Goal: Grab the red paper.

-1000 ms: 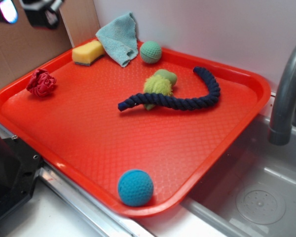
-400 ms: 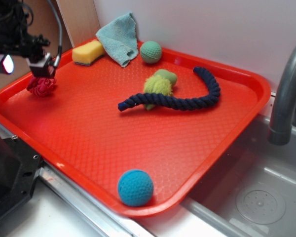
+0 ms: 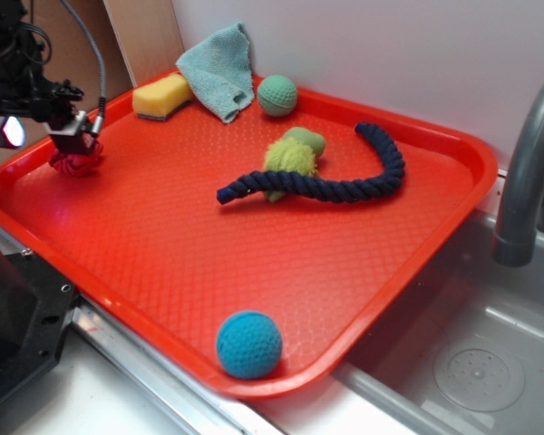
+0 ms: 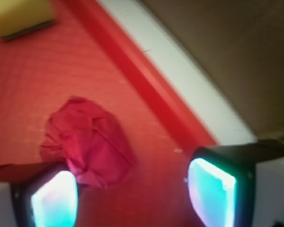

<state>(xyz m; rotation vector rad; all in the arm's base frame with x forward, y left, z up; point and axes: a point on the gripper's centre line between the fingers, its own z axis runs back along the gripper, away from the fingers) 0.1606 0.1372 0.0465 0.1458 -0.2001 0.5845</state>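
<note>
The robot's gripper will close around the middle of the red paper (image 3: 76, 162) (image 4: 92, 147), because its open fingers can take the crumpled wad from both sides.
The red paper (image 3: 75, 163) is a crumpled crimson wad lying at the far left of the orange-red tray (image 3: 408, 263), close to its rim. My gripper (image 3: 72, 142) hangs directly over it, covering its top in the exterior view. In the wrist view the red paper (image 4: 87, 139) lies on the tray floor just ahead of the left glowing pad (image 4: 54, 198). The right pad (image 4: 212, 191) stands well off to the side near the tray rim (image 4: 146, 80). The gripper (image 4: 132, 196) is open and nothing is pinched between its fingers.
A yellow sponge (image 3: 161, 95), teal cloth (image 3: 219, 68) and green ball (image 3: 276, 95) line the tray's back. A navy rope (image 3: 317, 181) crosses a fuzzy yellow-green toy (image 3: 293, 154) mid-tray. A blue ball (image 3: 249, 344) sits at the front. Faucet (image 3: 526, 172) and sink (image 3: 471, 362) lie right.
The gripper has come down from the upper left corner onto the red paper and now sits a little lower over it. The paper has stayed in place.
</note>
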